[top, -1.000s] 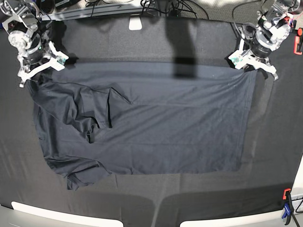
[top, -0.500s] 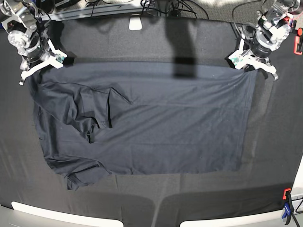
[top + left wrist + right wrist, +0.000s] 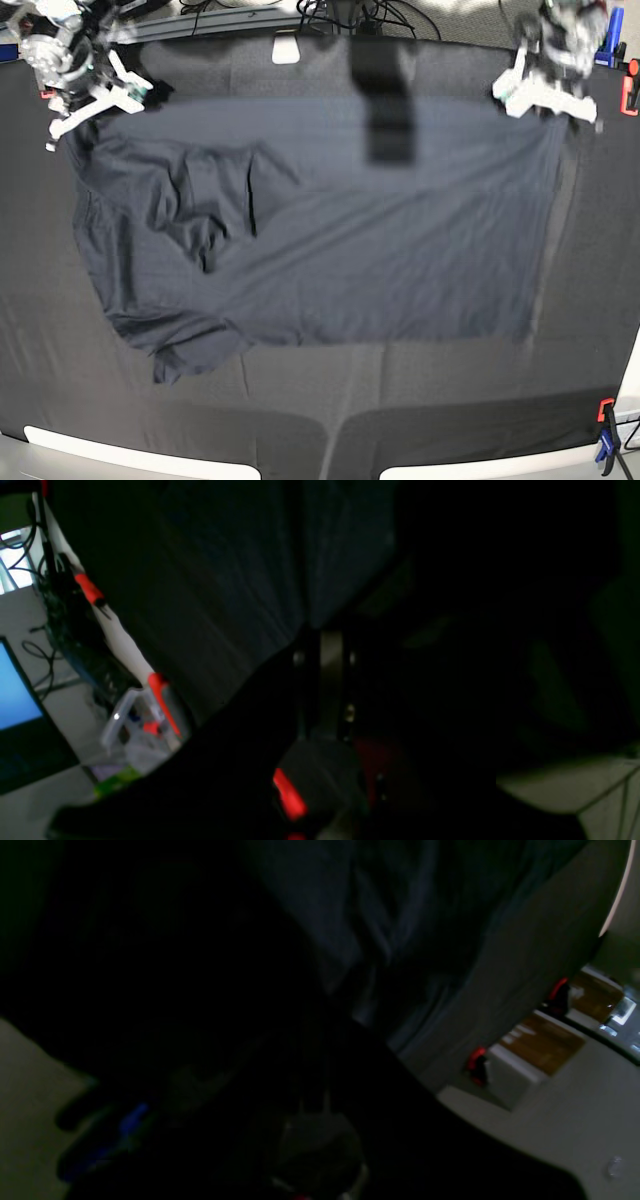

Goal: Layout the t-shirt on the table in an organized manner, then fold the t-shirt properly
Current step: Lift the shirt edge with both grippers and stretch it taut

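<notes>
My left gripper needs to let go of the t-shirt's near edge, as it is taut and a lower corner is bunched, and take the t-shirt's smooth lower corner [image 3: 522, 332].
The dark navy-grey t-shirt [image 3: 350, 230] lies spread across the black table [image 3: 420, 400]; its right part is rumpled, with folds and a bunched lower corner. My left gripper [image 3: 545, 100] is shut on the shirt's near left corner. My right gripper [image 3: 90, 105] is shut on the near right corner. The near edge is pulled taut between them and looks lifted. In the left wrist view the shirt fabric [image 3: 240, 580] runs into the closed left gripper [image 3: 320, 630]. The right wrist view is very dark and shows hanging shirt folds [image 3: 350, 925].
A white object [image 3: 286, 48] and cables sit at the table's near edge. A red clamp [image 3: 630, 95] is at the near left, and a red and blue clamp [image 3: 606, 435] at the far left. A pale rim [image 3: 130, 450] runs along the far side.
The right gripper has shut on the shirt's near right corner. Both grippers have moved toward the table's near edge, drawing the shirt's near edge with them and stretching it.
</notes>
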Tool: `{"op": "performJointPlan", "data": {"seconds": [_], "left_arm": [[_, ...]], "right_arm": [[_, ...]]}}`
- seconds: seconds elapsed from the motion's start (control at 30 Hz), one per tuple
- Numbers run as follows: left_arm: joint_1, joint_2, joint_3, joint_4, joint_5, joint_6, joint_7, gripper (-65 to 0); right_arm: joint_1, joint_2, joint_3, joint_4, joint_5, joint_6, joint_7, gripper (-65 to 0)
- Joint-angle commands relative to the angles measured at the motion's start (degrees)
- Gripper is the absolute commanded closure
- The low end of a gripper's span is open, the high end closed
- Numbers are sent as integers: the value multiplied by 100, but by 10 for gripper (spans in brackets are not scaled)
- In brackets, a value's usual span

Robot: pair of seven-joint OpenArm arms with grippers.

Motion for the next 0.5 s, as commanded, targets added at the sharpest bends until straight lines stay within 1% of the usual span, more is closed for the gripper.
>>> {"op": "performJointPlan", "data": {"seconds": [0.0, 0.03, 0.1, 0.2, 0.33, 0.47], "left_arm": [[144, -98, -37, 109, 155, 144, 245, 0], [240, -101, -37, 175, 186, 153, 254, 0], [417, -98, -37, 286, 216, 151, 297, 0], [616, -98, -37, 417, 216, 151, 330, 0], [791, -98, -37, 601, 221, 149, 466, 0], [903, -98, -37, 780, 319, 151, 459, 0]], "right_arm": [[-116, 203, 57, 59, -136, -107, -181, 0], [-205, 267, 57, 63, -136, -125, -210, 0], [-400, 396, 57, 98, -136, -278, -273, 0], [-625, 509, 57, 205, -136, -424, -330, 0], [-846, 520, 57, 417, -157, -428, -376, 0], [-1014, 522, 57, 557, -457, -444, -409, 0]]}}
